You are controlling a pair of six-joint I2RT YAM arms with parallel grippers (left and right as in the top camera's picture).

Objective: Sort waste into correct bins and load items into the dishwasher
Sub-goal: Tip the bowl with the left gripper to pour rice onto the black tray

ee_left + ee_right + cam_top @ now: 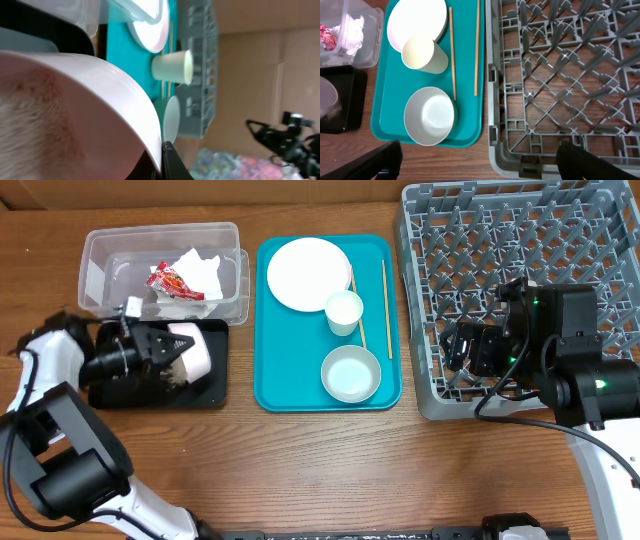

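Next, my left gripper releases the small white dish, now tilted over the black tray, on the teal tray [287, 356], between the bowl and the black tray.
My left gripper [165, 345] is shut on the rim of the small white dish [195, 350] and holds it tilted on edge over the black tray [215, 388]. In the left wrist view the dish [75, 115] fills the lower left of the frame, with a blurred pale patch inside it. The clear tub [100, 255] holds the white napkin [200, 270] and the red wrapper [172, 282]. The plate [308, 272], cup [344, 311], bowl [350, 373] and two chopsticks [386, 295] lie on the teal tray [275, 380]. My right gripper [480, 162] is open and empty over the front left corner of the grey dish rack [560, 240].
The teal tray sits between the black tray and the rack, close to the rack's left wall [492, 100]. The tub stands right behind the black tray. Bare wooden table [330, 470] lies along the front.
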